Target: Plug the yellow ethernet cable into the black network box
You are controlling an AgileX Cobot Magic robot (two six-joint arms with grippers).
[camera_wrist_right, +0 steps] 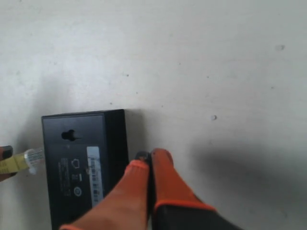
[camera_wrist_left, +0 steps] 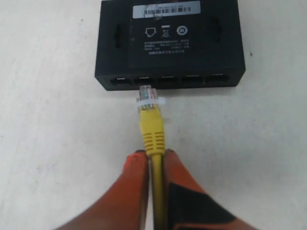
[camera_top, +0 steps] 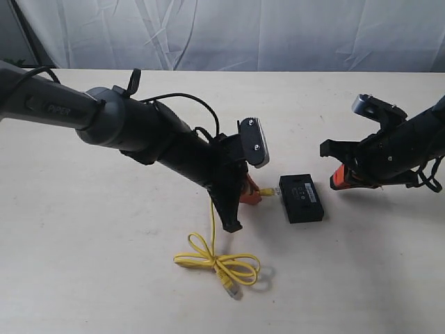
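Observation:
The clear plug is at a slant to the port, so next my left gripper puts the yellow cable down and grips it straighter behind its boot (camera_wrist_left: 156, 159) before plugging it in.
The black network box (camera_top: 301, 197) lies flat mid-table, label up, its row of ports (camera_wrist_left: 165, 80) facing my left arm. My left gripper (camera_wrist_left: 154, 155) is shut on the yellow ethernet cable (camera_wrist_left: 152, 129) just behind its boot. The clear plug (camera_wrist_left: 147, 94) points at the second port from one end, its tip just short of the opening. The rest of the cable (camera_top: 217, 263) trails down into a tied loop with the other plug lying on the table. My right gripper (camera_wrist_right: 148, 157) is shut and empty, hovering beside the box (camera_wrist_right: 81, 163) on the side away from the ports.
The surface is a pale wooden table (camera_top: 83, 229) with a white curtain (camera_top: 229, 31) behind its far edge. The left arm's black body (camera_top: 139, 132) reaches across the middle-left of the table.

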